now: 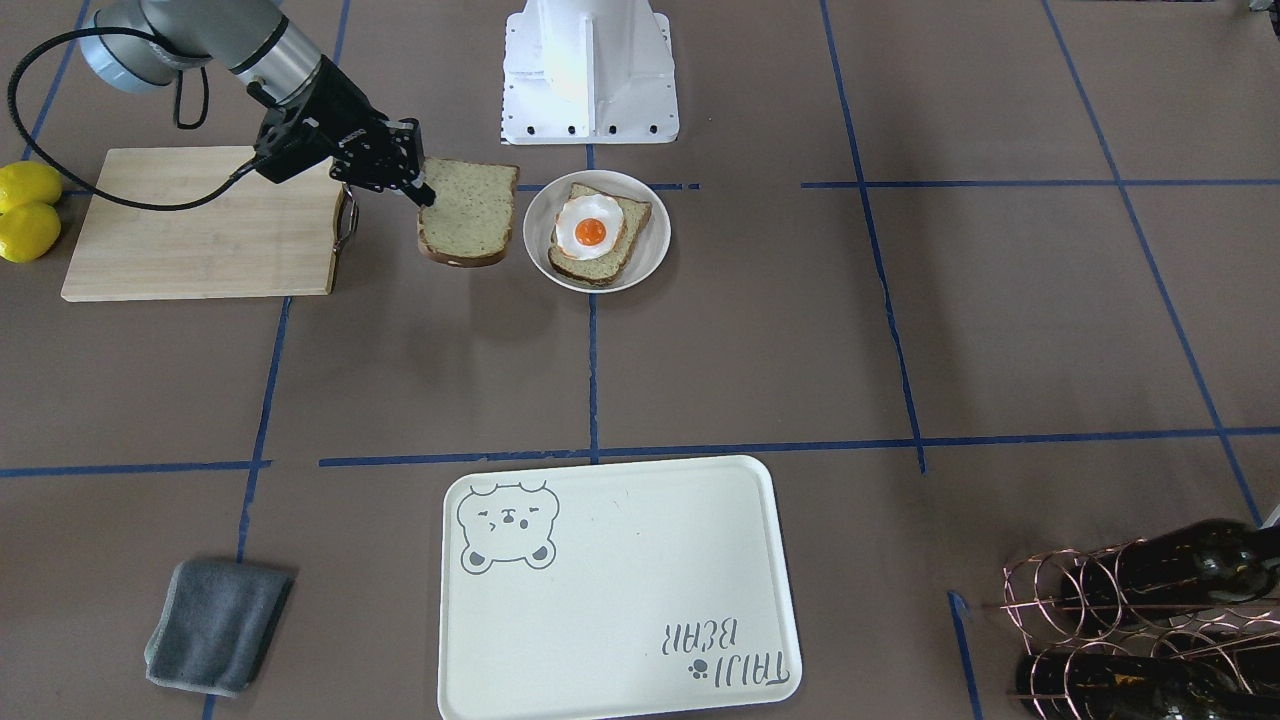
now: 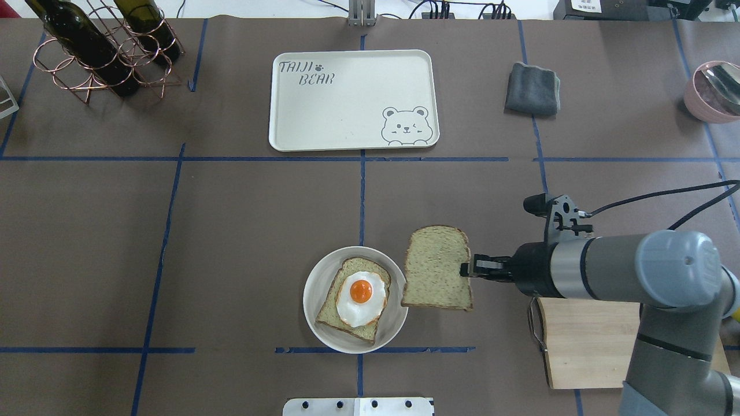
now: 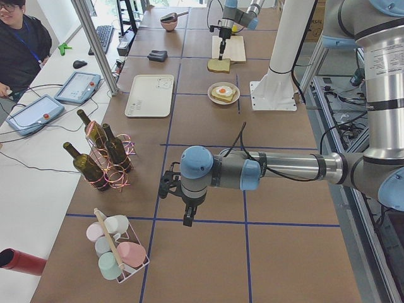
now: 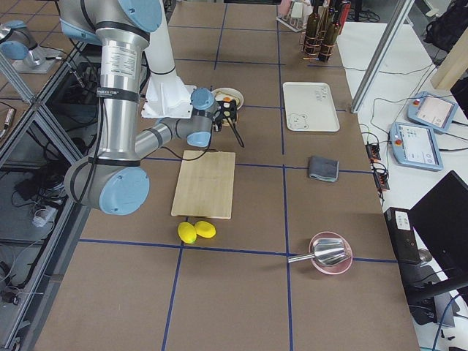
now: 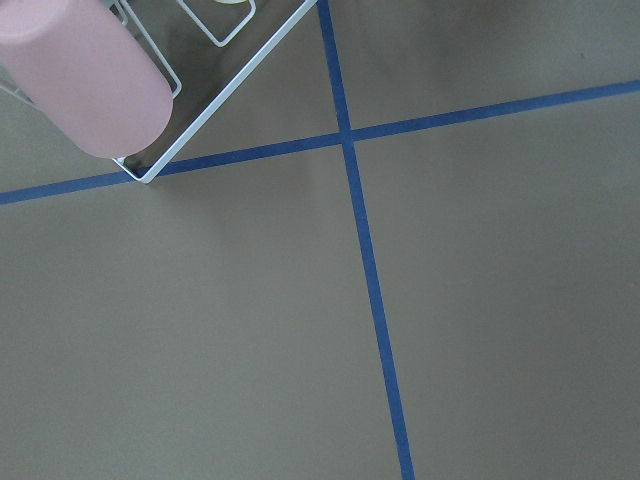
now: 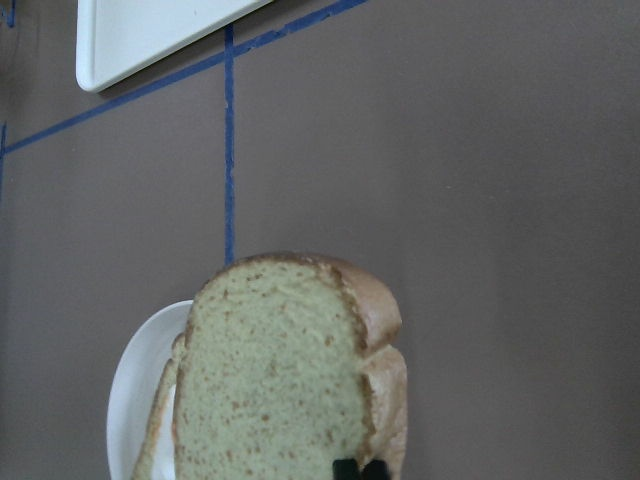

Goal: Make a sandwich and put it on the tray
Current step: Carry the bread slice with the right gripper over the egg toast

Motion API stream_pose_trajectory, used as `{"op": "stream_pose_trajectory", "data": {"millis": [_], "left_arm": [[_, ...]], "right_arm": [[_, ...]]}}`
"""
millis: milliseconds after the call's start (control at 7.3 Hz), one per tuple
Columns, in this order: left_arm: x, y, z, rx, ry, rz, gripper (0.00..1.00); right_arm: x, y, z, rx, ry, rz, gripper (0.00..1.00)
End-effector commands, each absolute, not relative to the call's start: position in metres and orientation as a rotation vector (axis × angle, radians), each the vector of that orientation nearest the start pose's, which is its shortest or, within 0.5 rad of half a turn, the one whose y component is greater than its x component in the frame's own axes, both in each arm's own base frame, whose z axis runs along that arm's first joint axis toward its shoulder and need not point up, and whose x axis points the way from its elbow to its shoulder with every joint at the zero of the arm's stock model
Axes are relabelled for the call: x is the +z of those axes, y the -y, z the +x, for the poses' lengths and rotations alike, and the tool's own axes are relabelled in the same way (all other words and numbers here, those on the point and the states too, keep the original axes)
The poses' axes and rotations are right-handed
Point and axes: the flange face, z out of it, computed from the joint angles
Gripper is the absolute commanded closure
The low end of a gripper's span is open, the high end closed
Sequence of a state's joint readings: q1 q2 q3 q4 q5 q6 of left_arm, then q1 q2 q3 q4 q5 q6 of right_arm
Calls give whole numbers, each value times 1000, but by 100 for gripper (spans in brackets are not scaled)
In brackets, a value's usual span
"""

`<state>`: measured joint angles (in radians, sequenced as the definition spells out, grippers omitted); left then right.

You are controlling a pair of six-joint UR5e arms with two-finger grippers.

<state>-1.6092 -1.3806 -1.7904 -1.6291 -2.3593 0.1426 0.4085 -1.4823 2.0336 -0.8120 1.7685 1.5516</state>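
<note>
Next, my right gripper releases the tan slice of bread on top of the fried egg (image 1: 603, 221) that is in the round white dish.
My right gripper (image 2: 466, 269) is shut on the edge of a tan speckled bread slice (image 2: 436, 268) and holds it roughly flat, just above the table. The slice is beside the round white dish (image 2: 315, 326), and its corner overlaps the dish's rim in the overhead view. In the dish lies the second slice (image 2: 328, 312) with the fried egg (image 2: 361, 294) on top. The cream bear tray (image 2: 347, 104) lies bare at the far side of the table. My left gripper (image 3: 188, 218) hangs over bare table far off to the left; I cannot tell whether it is open or shut.
A wooden cutting board (image 2: 589, 341) lies under my right arm, with two lemons (image 1: 28, 210) beside it. A grey cloth (image 2: 532, 89) lies right of the tray. A wire rack with wine bottles (image 2: 98, 52) stands at the far left, and a pink bowl (image 2: 714, 92) at the far right.
</note>
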Motion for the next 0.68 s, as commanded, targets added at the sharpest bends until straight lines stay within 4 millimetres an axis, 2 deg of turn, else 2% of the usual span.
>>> {"op": "stream_pose_trajectory", "data": {"millis": [0,137,274,548], "left_arm": [[630,414,-79,133,-778,154,0],[630,414,-79,133,-778,154,0],[629,415,-79,134,-778,155,0],[630,415,-79,133,-778,154,0]], "right_arm": [[242,291,-470,314,1276,84,100],[222,284,-499,334,1258,81,100],[223,274,-526,345,1241,86,100],[230,250,-543,336,1220,109,100]]}}
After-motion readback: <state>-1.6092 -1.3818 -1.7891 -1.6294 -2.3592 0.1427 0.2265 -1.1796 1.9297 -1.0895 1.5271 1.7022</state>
